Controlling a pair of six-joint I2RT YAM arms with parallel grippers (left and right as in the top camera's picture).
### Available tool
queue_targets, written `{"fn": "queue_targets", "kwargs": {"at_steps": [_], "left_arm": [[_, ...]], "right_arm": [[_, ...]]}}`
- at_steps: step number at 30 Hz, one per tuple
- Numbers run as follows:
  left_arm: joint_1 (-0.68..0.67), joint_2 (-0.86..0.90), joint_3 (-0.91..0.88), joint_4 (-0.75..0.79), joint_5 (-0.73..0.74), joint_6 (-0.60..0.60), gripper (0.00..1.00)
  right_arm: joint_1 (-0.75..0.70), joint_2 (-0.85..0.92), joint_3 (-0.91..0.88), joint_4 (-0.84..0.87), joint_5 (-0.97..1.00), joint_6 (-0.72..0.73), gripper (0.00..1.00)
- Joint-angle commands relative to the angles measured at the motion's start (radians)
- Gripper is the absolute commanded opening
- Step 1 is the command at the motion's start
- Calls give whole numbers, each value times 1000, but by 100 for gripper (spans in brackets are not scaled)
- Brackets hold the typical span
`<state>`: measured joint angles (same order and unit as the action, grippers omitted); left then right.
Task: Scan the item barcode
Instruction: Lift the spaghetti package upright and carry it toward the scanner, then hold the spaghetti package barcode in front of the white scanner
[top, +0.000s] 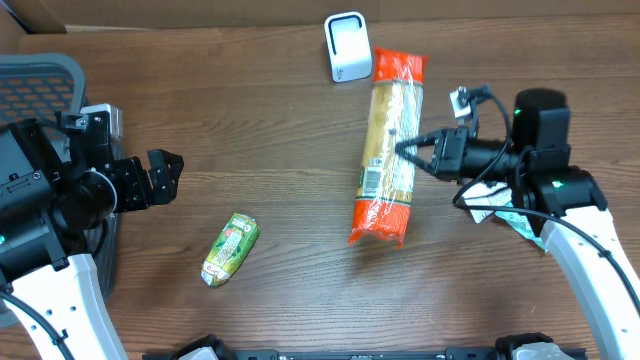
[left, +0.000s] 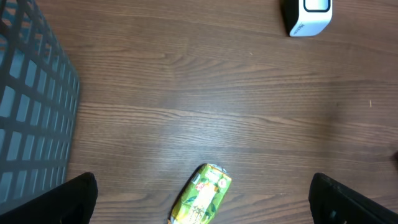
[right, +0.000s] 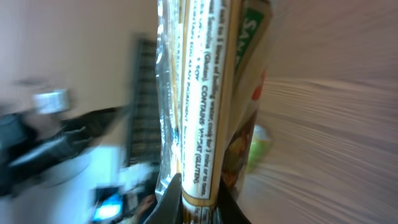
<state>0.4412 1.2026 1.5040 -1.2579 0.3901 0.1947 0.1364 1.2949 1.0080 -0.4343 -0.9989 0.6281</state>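
Observation:
The robot's right gripper needs to release the long clear noodle packet on the table (top: 512, 156) just beyond the white packet.
The item is a long clear packet of spaghetti (top: 388, 150) with orange ends. It lies lengthwise, its far end close to the white scanner (top: 347, 46). My right gripper (top: 405, 150) is shut on its middle from the right. In the right wrist view the packet (right: 205, 93) runs up from the pinching jaws of the right gripper (right: 202, 208), printed text facing the camera. A white label patch (top: 372, 180) faces up; its bars are too small to read. My left gripper (top: 165, 175) is open at the left, holding nothing.
A small green packet (top: 230, 248) lies on the wooden table; the left wrist view shows this green packet (left: 202, 194) below the open left gripper (left: 208, 196). A grey mesh basket (top: 40, 75) stands at the far left. Small packets (top: 495, 210) lie under the right arm.

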Motion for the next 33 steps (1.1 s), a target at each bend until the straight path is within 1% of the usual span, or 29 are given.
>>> {"fn": "queue_targets", "kwargs": {"at_steps": [1,3,4,5,6,8,11,14,16,18,19,20,22,23,26,27,33], "left_arm": [[5,0,2,2,18,23,100],[5,0,2,2,18,23,100],[5,0,2,2,18,23,100],[5,0,2,2,18,23,99],[5,0,2,2,18,23,100],[5,0,2,2,18,23,99],[5,0,2,2,18,23,100],[5,0,2,2,18,23,100],[5,0,2,2,18,23,100],[5,0,2,2,18,23,99],[5,0,2,2,18,23,99],[5,0,2,2,18,23,99],[5,0,2,2,18,23,100],[5,0,2,2,18,23,99],[5,0,2,2,18,23,99],[5,0,2,2,18,23,100],[5,0,2,2,18,23,100]], "right_arm": [[72,-22,16,-117,401,-230,3],[116,-22,16,-149,546,-257,3],[159,-22,16,-156,669,-268,4],[181,-22,19,-155,726,-272,4],[217,-22,36,-156,830,-293,3],[250,-16,73,-159,950,-317,3],[287,23,156,-167,1077,-372,3],[312,105,260,-189,1176,-442,3],[327,171,311,-171,1247,-483,4],[340,220,331,-111,1327,-523,4],[358,259,332,7,1398,-604,4],[369,276,332,85,1437,-640,4],[386,293,332,198,1497,-716,4],[393,303,332,272,1510,-794,4],[396,336,332,456,1486,-993,4],[395,356,332,529,1458,-1093,4],[391,505,332,814,1446,-1458,4]]}}
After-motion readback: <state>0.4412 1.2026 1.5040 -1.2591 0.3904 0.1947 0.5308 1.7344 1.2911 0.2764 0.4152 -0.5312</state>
